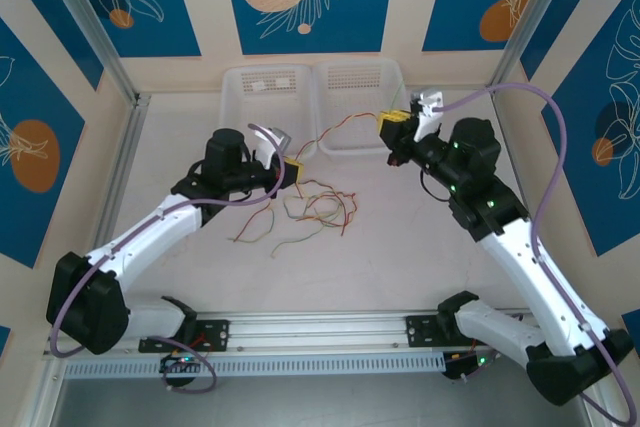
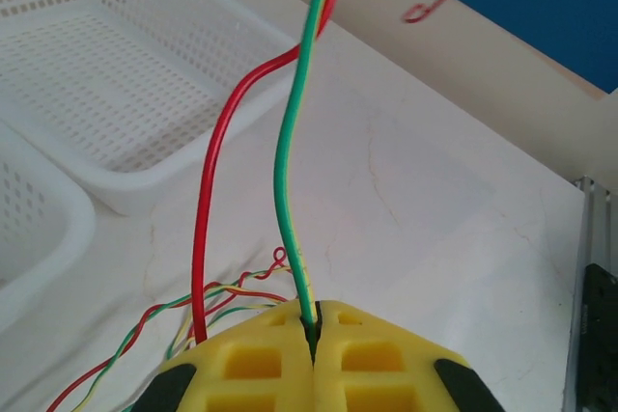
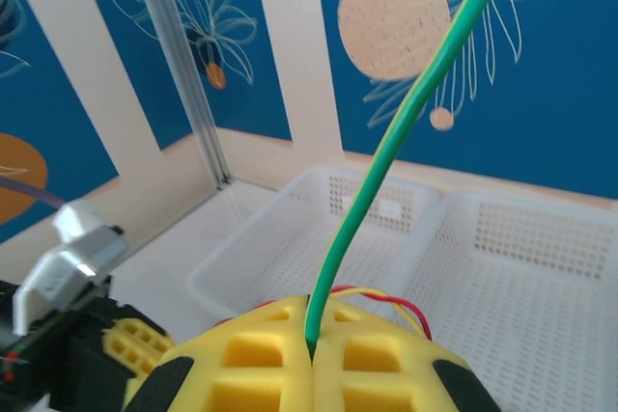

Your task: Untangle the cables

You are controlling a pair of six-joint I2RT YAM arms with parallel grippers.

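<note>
I can see the red cable winding around the green-yellow cable, so next I let go of the green end with my right gripper and take the red cable (image 2: 200,262) beside my left gripper.
Several thin curly cables (image 1: 312,209), red, yellow-green and orange-brown, lie tangled on the table between my arms. My left gripper (image 1: 294,173) hangs high above the back of the tangle. In the left wrist view its yellow jaws (image 2: 316,320) are shut on a green-yellow cable (image 2: 288,171) that rises away, with a red cable (image 2: 206,229) beside it. A strand (image 1: 345,130) runs up to my right gripper (image 1: 392,129), which hovers at the front rim of the right basket. In the right wrist view the right gripper (image 3: 311,343) is shut on a green cable (image 3: 386,161), with a red-yellow twist (image 3: 391,298) behind.
Two white perforated baskets (image 1: 265,68) (image 1: 360,64) stand side by side at the back of the table. Metal frame posts (image 1: 125,162) and patterned walls close in the sides. A rail (image 1: 320,327) with both arm bases runs along the near edge.
</note>
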